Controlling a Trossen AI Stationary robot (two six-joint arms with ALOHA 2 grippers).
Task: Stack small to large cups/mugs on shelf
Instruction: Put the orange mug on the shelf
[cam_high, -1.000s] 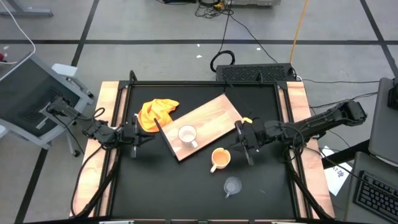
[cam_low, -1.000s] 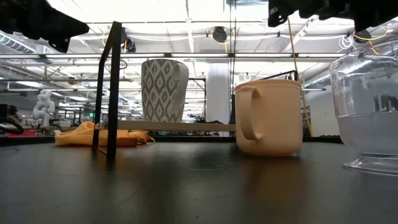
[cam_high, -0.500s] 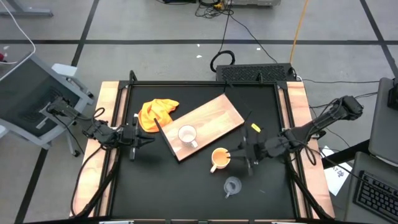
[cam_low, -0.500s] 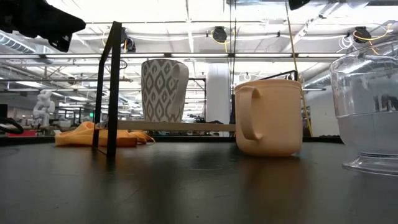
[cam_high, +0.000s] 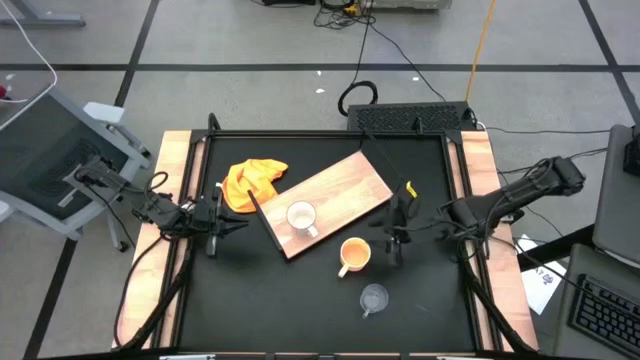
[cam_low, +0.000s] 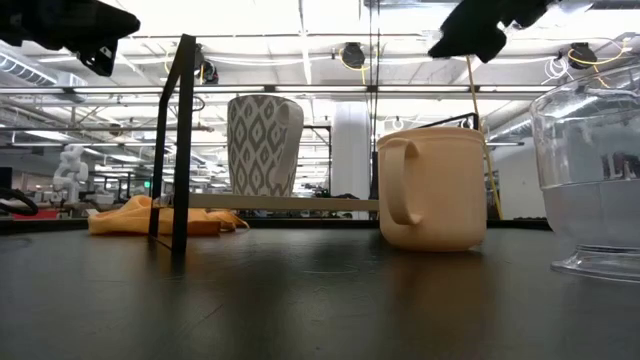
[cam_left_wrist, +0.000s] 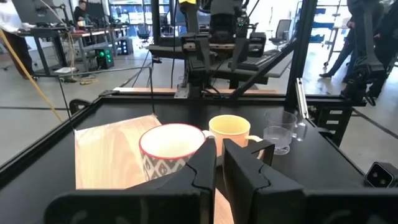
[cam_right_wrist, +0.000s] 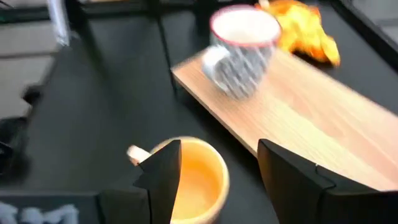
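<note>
Next, my right gripper needs to go to the rim (cam_high: 367, 246) (cam_right_wrist: 226, 188) of the yellow-orange mug, roughly opposite the mug's handle, and close there.
The white patterned mug (cam_high: 301, 216) stands upright on the wooden shelf (cam_high: 340, 190), near its near-left end. The yellow-orange mug (cam_high: 353, 254) stands on the black table just off the shelf's near edge. The clear glass cup (cam_high: 373, 298) stands nearer the table's near edge. My right gripper (cam_high: 397, 233) hovers open, right of and above the yellow-orange mug (cam_right_wrist: 193, 177), touching nothing. My left gripper (cam_high: 225, 222) waits shut at the table's left, left of the shelf, its fingers (cam_left_wrist: 205, 163) pointing at the mugs.
A crumpled yellow-orange cloth (cam_high: 252, 182) lies at the shelf's far-left corner. A thin black post (cam_low: 180, 140) stands at the left in the low view. Bare black tabletop (cam_high: 290, 300) stretches left of the glass cup. People and desks show in the room beyond.
My right gripper has opened. It has swung from the shelf's right end toward the table's near edge, beside the yellow-orange mug, and come back a little. The mugs, the cup and the shelf have not moved.
</note>
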